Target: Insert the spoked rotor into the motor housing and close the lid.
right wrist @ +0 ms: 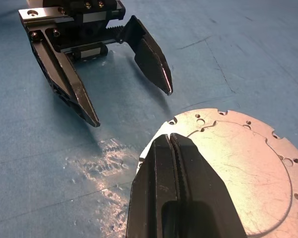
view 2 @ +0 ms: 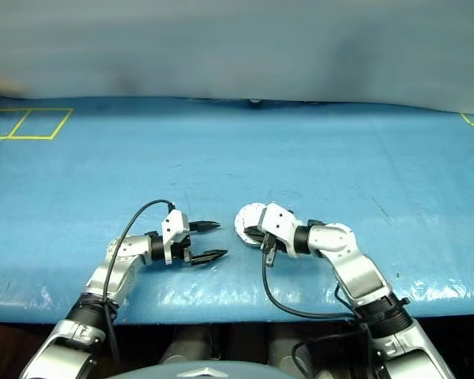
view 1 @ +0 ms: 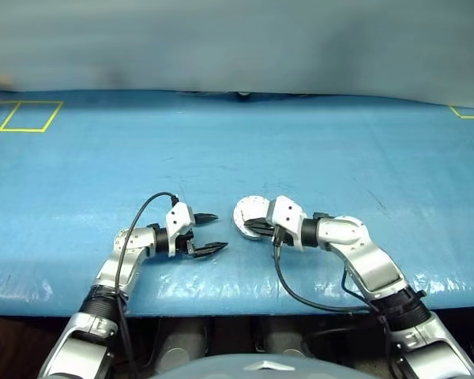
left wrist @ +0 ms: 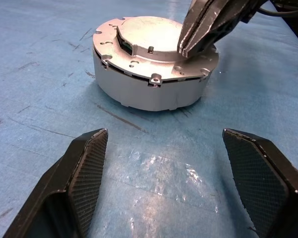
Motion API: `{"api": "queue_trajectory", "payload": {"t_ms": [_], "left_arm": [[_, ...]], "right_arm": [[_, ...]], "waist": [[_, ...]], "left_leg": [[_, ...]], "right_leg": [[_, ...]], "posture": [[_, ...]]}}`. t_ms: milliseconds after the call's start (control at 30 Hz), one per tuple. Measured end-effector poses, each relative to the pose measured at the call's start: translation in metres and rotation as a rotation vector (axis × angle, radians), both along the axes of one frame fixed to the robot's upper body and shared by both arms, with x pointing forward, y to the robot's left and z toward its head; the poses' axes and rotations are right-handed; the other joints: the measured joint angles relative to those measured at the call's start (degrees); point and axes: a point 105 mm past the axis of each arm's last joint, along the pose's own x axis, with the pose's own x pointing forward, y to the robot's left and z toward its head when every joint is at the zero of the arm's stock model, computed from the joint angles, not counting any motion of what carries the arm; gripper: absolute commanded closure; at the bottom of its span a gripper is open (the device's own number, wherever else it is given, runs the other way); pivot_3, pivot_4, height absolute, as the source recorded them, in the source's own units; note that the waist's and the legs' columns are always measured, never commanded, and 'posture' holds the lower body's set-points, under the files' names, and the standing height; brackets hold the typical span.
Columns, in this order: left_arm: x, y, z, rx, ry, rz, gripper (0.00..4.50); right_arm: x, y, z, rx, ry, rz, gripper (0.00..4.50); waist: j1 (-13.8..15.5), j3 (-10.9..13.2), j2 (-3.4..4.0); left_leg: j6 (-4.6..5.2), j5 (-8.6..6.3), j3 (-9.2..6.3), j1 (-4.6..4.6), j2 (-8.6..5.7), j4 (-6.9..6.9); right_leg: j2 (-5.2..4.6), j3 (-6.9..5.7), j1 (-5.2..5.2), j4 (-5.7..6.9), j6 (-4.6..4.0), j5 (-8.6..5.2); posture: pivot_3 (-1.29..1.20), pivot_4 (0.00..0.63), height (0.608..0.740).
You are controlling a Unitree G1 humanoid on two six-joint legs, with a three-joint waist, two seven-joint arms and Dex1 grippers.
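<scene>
A dark gap shows under the lid's edge while my right gripper's shut fingers reach one side. I will open that gripper and grip the lid's raised middle [right wrist: 243, 173].
The motor housing [left wrist: 149, 91] stands on the blue table between my two grippers, a round silver casing with the lid [right wrist: 238, 163] lying flat on top, plain silver face up. My right gripper [right wrist: 170, 141] is shut with nothing in it. Its tips hang over the lid's edge on the side nearer my left gripper, and whether they touch the lid I cannot tell. My left gripper [view 1: 213, 231] is open and empty, a short way to the left of the housing [view 1: 249, 213], pointing at it. The spoked rotor is hidden.
The blue sheet covers the whole table [view 1: 237, 150]. Yellow tape squares lie at the far left [view 1: 24, 116] and a yellow corner at the far right [view 1: 470, 113]. The table's front edge runs just below both arms.
</scene>
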Motion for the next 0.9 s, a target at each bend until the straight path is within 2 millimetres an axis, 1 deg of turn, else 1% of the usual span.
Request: {"api": "queue_trajectory", "payload": {"t_ms": [133, 200, 300, 367, 400, 500, 667, 700, 900], "left_arm": [[0.000, -0.003, 0.000, -0.010, -0.003, 0.000, 0.56], [0.000, -0.004, 0.001, -0.015, -0.003, -0.001, 0.56], [0.000, -0.005, 0.001, -0.016, -0.003, -0.001, 0.56], [0.000, -0.005, 0.001, -0.017, -0.003, -0.002, 0.56], [0.000, -0.005, 0.001, -0.017, -0.003, -0.002, 0.56], [-0.001, -0.006, 0.000, -0.017, -0.002, -0.005, 0.56], [-0.001, -0.007, 0.000, -0.015, 0.000, -0.009, 0.56], [-0.001, -0.007, 0.000, -0.015, -0.001, -0.008, 0.56], [-0.001, -0.007, 0.000, -0.015, -0.003, -0.004, 0.56]], "right_arm": [[0.007, 0.002, 0.003, 0.130, -0.027, -0.154, 4.48], [0.012, -0.001, 0.007, 0.172, -0.040, -0.211, 4.48], [0.015, -0.006, 0.014, 0.228, -0.050, -0.268, 3.88], [0.014, -0.007, 0.018, 0.248, -0.056, -0.287, 3.22], [0.013, -0.007, 0.017, 0.254, -0.052, -0.295, 2.84], [0.011, -0.007, 0.013, 0.270, -0.026, -0.316, 1.90], [0.012, -0.005, 0.017, 0.305, -0.030, -0.340, 0.24], [0.013, -0.005, 0.017, 0.312, -0.030, -0.351, 0.03], [0.016, -0.006, 0.010, 0.317, 0.000, -0.390, 0.03]], "waist": [[0.0, 0.0, 0.02], [0.0, 0.0, 0.02], [0.1, 0.0, 0.02], [0.1, 0.0, 0.02], [0.1, 0.0, 0.02], [0.0, 0.0, 0.02], [0.0, 0.0, 0.02], [0.0, 0.0, 0.02], [0.0, 0.0, 0.02]], "left_leg": [[-0.06, 0.04, -0.01, -0.04, 0.00, 0.00], [-0.06, 0.04, -0.01, -0.04, 0.00, 0.01], [-0.06, 0.04, -0.01, -0.04, -0.01, -0.01], [-0.05, 0.04, -0.01, -0.04, 0.00, -0.03], [-0.05, 0.04, -0.01, -0.04, 0.00, -0.05], [-0.05, 0.04, -0.01, -0.04, 0.00, -0.05], [-0.05, 0.04, -0.01, -0.03, 0.00, -0.03], [-0.05, 0.04, -0.01, -0.03, 0.00, -0.02], [-0.05, 0.04, -0.01, -0.03, -0.01, -0.03]], "right_leg": [[0.01, 0.01, -0.08, 0.07, 0.10, -0.05], [0.01, 0.00, -0.07, 0.06, 0.09, -0.04], [0.01, 0.00, -0.08, 0.05, -0.09, 0.07], [0.02, 0.00, -0.09, 0.05, -0.14, 0.08], [0.02, -0.01, -0.10, 0.05, -0.14, 0.08], [0.03, 0.00, -0.10, 0.06, -0.15, 0.07], [0.03, -0.01, -0.08, 0.06, 0.04, -0.04], [0.03, -0.01, -0.08, 0.06, 0.04, -0.04], [0.04, -0.01, -0.09, 0.06, -0.14, 0.07]], "posture": [[0.00, 0.150, 0.740], [0.00, 0.150, 0.740], [0.00, 0.150, 0.740], [0.00, 0.150, 0.740], [0.00, 0.150, 0.740], [0.00, 0.150, 0.740], [0.00, 0.150, 0.740], [0.00, 0.150, 0.740], [0.00, 0.150, 0.740]]}}
